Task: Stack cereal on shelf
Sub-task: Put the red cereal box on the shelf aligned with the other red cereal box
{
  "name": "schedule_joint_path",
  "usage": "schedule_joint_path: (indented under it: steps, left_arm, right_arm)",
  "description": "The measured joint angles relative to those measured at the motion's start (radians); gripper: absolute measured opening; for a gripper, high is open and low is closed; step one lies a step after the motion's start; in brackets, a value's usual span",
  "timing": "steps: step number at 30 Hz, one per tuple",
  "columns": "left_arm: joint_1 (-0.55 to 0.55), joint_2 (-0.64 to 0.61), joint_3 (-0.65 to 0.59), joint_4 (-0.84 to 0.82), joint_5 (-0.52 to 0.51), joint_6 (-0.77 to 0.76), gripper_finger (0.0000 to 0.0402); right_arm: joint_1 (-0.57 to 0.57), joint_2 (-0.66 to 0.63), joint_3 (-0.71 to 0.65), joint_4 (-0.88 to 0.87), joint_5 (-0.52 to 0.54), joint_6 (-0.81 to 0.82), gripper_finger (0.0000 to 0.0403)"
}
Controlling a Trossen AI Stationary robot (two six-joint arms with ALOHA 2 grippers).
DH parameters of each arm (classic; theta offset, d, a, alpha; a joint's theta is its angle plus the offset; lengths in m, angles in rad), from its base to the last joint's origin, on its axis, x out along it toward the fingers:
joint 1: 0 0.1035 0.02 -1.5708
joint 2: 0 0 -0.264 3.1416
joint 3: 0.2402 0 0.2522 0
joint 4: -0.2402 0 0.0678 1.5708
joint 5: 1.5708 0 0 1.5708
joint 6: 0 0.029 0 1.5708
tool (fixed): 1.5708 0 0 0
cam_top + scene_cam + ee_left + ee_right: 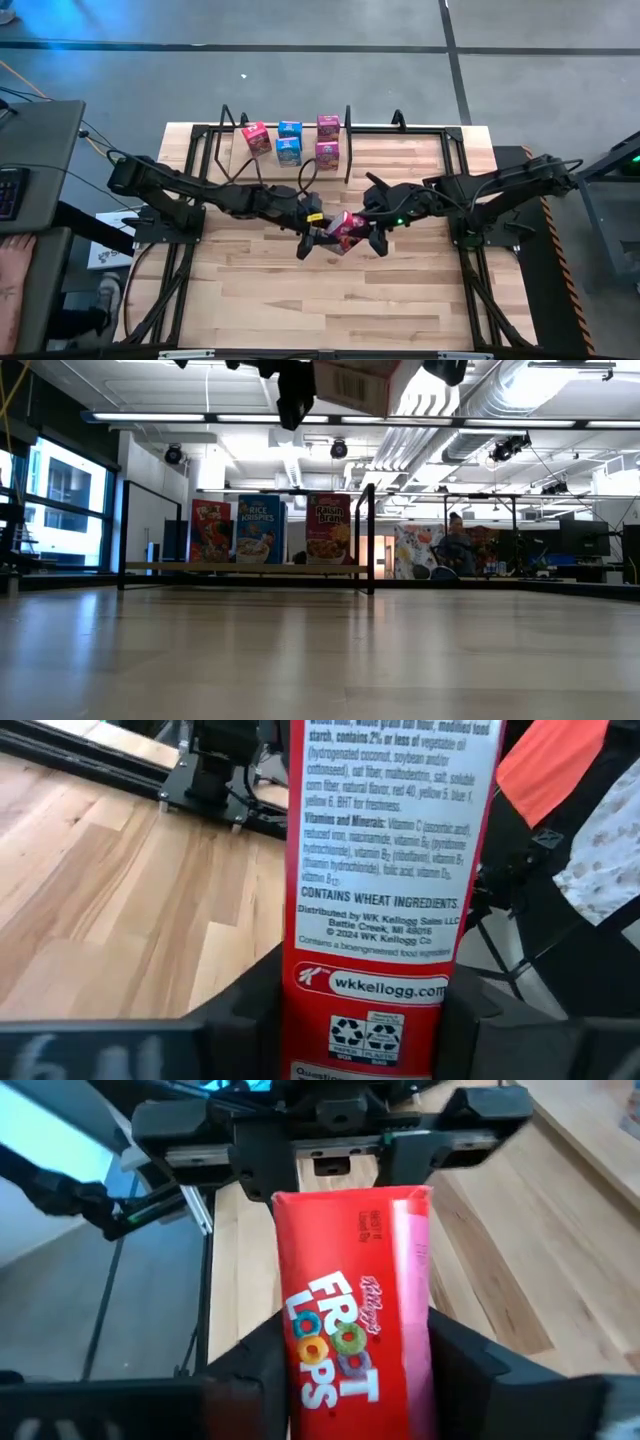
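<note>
Next, my left gripper lets go of the red Froot Loops box on the shelf (257,160), there beside the nearer blue box.
A red Froot Loops cereal box (343,232) is held in the air over the middle of the table, between both grippers. My left gripper (310,238) is shut on its left end and my right gripper (372,238) on its right end. In the low view the box (360,385) is high above the tabletop. The shelf (300,168), a light board in a black frame, stands at the table's far edge. Several pink and blue boxes (289,140) stand upright on it. My left gripper pinches the box between its two fingers (250,1025). The printed narrow side panel (310,1005) faces the wrist camera, so the fingers are on the two faces beside it. It comes from the table's left. The box is lifted clear of the table. My right gripper pinches the box between its two fingers (250,1370). They are on the broad faces either side of the narrow Froot Loops top panel (295,1365), at the end nearest this wrist. It comes from the table's right, opposite the left gripper. The box is lifted clear.
The black frame rails (455,190) run along the table's left and right sides. In the low view, three boxes (258,530) show on the shelf board (245,568). A person (458,545) is in the room beyond the table. Bare plank tabletop (330,300) lies near the front edge.
</note>
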Motion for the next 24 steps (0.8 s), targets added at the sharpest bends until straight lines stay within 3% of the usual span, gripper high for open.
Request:
schedule_joint_path:
  steps: [5,9,12,15,21,24]
  left_arm:
    - [0.019,-0.030,-0.001,-0.134,0.008,0.041,0.0146]
    - [0.043,-0.113,-0.004,-0.284,-0.062,0.053,0.0158]
    - [0.047,-0.224,-0.042,-0.350,-0.199,0.052,0.0154]
    - [0.034,-0.356,-0.139,-0.314,-0.369,0.006,0.0147]
    - [-0.072,-0.626,-0.417,-0.174,-0.738,-0.131,0.0150]
    - [-0.134,-0.708,-0.531,-0.206,-0.906,-0.221,0.0149]
  right_arm:
    - [-0.010,-0.053,0.000,-0.045,-0.013,0.039,0.0226]
    - [-0.009,-0.115,0.000,-0.105,0.026,0.028,0.0276]
    - [-0.009,-0.154,0.000,-0.167,0.107,0.040,0.0289]
    - [-0.009,-0.168,0.000,-0.218,0.182,0.043,0.0290]
    - [-0.013,-0.163,0.000,-0.230,0.211,0.040,0.0291]
    - [-0.019,-0.162,0.000,-0.226,0.235,0.043,0.0291]
